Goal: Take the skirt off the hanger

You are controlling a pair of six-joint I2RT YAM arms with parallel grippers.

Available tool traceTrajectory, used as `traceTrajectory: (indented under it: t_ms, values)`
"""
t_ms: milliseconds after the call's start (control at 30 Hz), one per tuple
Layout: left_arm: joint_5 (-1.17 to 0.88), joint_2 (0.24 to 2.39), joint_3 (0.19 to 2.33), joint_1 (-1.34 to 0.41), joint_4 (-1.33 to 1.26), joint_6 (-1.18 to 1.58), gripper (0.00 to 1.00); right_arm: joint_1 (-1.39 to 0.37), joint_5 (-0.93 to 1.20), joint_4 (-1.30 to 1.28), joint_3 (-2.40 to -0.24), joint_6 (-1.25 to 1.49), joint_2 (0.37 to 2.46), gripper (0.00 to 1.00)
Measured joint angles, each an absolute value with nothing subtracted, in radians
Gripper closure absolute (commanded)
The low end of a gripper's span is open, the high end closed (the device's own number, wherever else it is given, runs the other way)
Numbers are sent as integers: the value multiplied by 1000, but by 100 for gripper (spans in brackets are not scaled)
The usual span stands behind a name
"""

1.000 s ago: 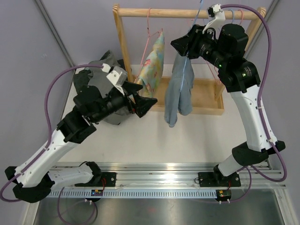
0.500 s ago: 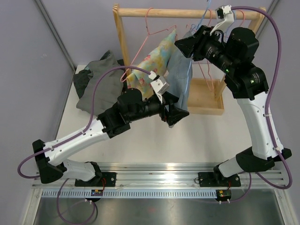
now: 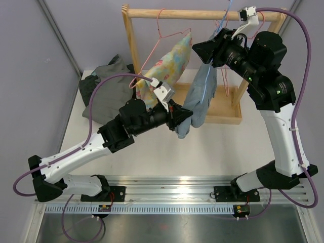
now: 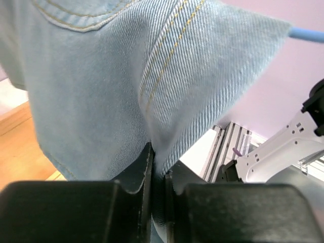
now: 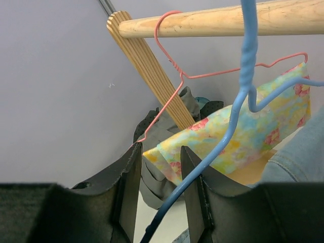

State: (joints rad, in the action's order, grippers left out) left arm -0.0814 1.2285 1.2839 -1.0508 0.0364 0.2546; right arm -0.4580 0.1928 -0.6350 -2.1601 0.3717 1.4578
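The robot's left gripper pinches the skirt's side fold while the blue hanger's end is inside, so that gripper should open, take the skirt's lower edge [image 3: 183, 133] and pull down.
A light-blue denim skirt [image 3: 201, 93] hangs from a blue wire hanger [image 3: 228, 9] on the wooden rack's rail [image 3: 192, 14]. My left gripper [image 3: 188, 117] is shut on the skirt's lower edge. In the left wrist view a fold of the denim [image 4: 126, 76] is pinched between the closed jaws of that gripper [image 4: 158, 172]. My right gripper [image 3: 198, 49] is up by the rail, to the left of the hanger's hook. Seen from the right wrist, this gripper [image 5: 161, 157] stands open. The blue hanger wire [image 5: 243, 86] crosses its right finger into the gap.
A pink hanger [image 3: 162, 30] carries a floral garment [image 3: 167, 68] on the same rail, left of the skirt. More pink hangers [image 3: 225, 76] hang behind the skirt. A dark clothes pile [image 3: 104, 91] lies at the table's back left. The rack's wooden base [image 3: 223, 104] sits behind the skirt.
My left arm swung right from beside the dark pile to the skirt's lower edge, and its jaws closed on the denim. My right gripper shifted slightly right and up beside the hanger.
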Motion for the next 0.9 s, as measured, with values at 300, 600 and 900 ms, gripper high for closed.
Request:
traceTrajectory:
  t_ms: [300, 600, 900]
  values:
    - [-66, 1077, 1103, -1079, -25, 291, 100, -469, 192, -699, -2189, 356, 1468, 100]
    - [-37, 999, 959, -1095, -110, 372, 93, -479, 200, -783, -2189, 351, 1512, 100]
    - [-62, 1016, 960, -1106, -45, 382, 65, -472, 184, -738, -2189, 351, 1508, 100]
